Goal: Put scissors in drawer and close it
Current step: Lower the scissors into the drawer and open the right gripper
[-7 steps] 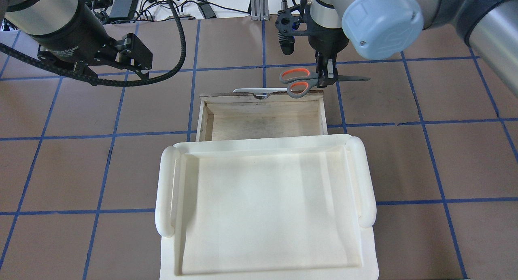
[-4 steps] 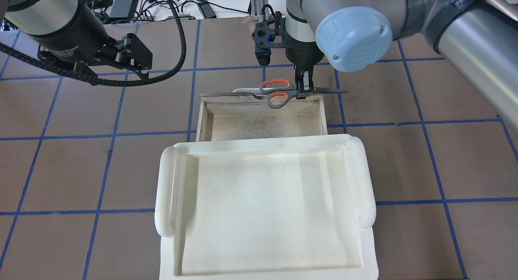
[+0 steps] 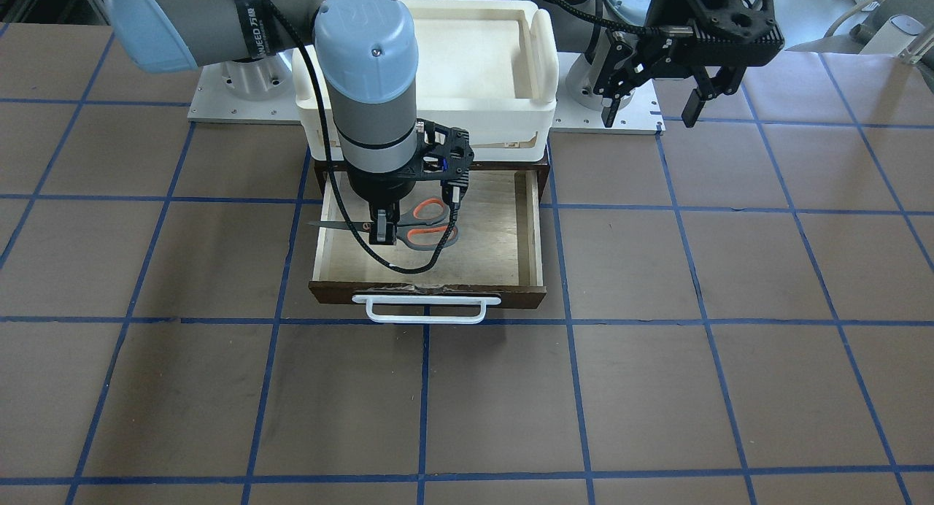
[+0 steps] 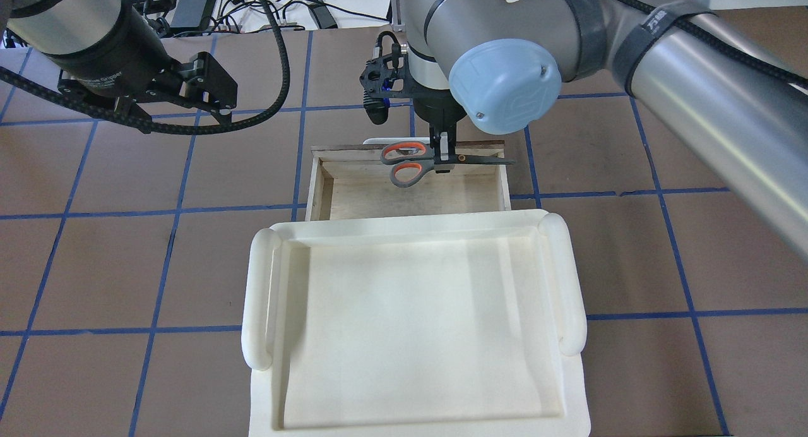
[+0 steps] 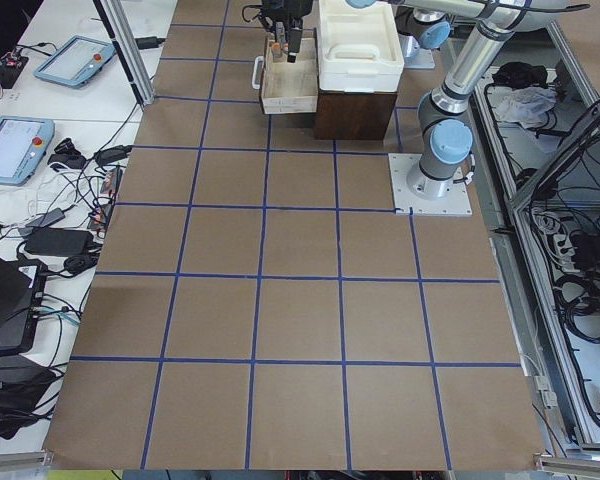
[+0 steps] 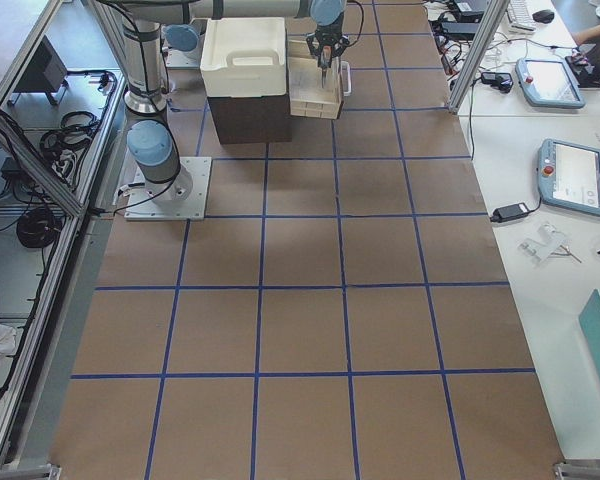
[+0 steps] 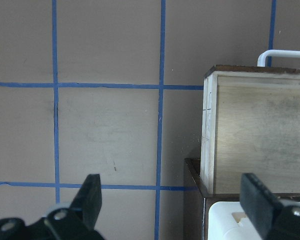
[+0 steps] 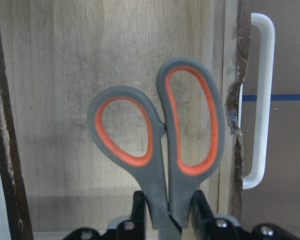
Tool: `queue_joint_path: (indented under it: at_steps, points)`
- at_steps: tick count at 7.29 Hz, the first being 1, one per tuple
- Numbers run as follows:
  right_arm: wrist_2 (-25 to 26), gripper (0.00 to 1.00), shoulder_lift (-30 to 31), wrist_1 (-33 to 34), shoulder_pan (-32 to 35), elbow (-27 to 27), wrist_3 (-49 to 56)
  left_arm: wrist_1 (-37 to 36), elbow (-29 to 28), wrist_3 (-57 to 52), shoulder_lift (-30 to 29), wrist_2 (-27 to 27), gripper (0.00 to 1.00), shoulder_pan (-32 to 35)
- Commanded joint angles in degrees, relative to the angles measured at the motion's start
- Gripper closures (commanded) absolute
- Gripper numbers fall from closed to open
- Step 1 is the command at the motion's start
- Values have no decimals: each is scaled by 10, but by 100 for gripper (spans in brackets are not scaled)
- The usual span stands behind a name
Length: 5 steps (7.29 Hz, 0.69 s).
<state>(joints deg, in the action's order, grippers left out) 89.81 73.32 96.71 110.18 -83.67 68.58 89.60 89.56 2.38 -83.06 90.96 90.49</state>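
My right gripper is to set the scissors down on the bottom of the pale drawer, just behind the white bar handle [image 3: 420, 255] [image 8: 181, 116].
The scissors [image 4: 404, 162], grey handles lined orange-red, hang level in my right gripper [image 4: 442, 162], which is shut on them near the pivot. They are over the open drawer [image 4: 315, 184] near its front panel, with the blade tip reaching past the drawer's side wall. The front view shows the scissors [image 3: 430, 224] above the pale drawer floor [image 3: 489, 228], behind the white bar handle [image 3: 427, 308]. The right wrist view shows the handle loops [image 8: 160, 130] over the drawer floor [image 8: 55, 75]. My left gripper [image 4: 211, 89] is open and empty, off to the drawer's left.
A white plastic tray [image 4: 259, 298] sits on top of the dark cabinet that holds the drawer, and it covers the drawer's rear part. The brown table has a blue tape grid. Cables lie beyond the table's far edge.
My right gripper has carried the scissors to the left and toward the robot, from beyond the drawer's front panel to over the drawer. The left arm has not moved.
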Motion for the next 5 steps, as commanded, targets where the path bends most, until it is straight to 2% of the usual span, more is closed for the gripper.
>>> queue_joint_path:
  at_steps: [1,5]
  points:
    - [-5,100,-21,27,22,0,-24,0,0,0,0,0,0,0]
    - [-6,100,-42,33,23,-4,-31,0,0,0,0,0,0,0]
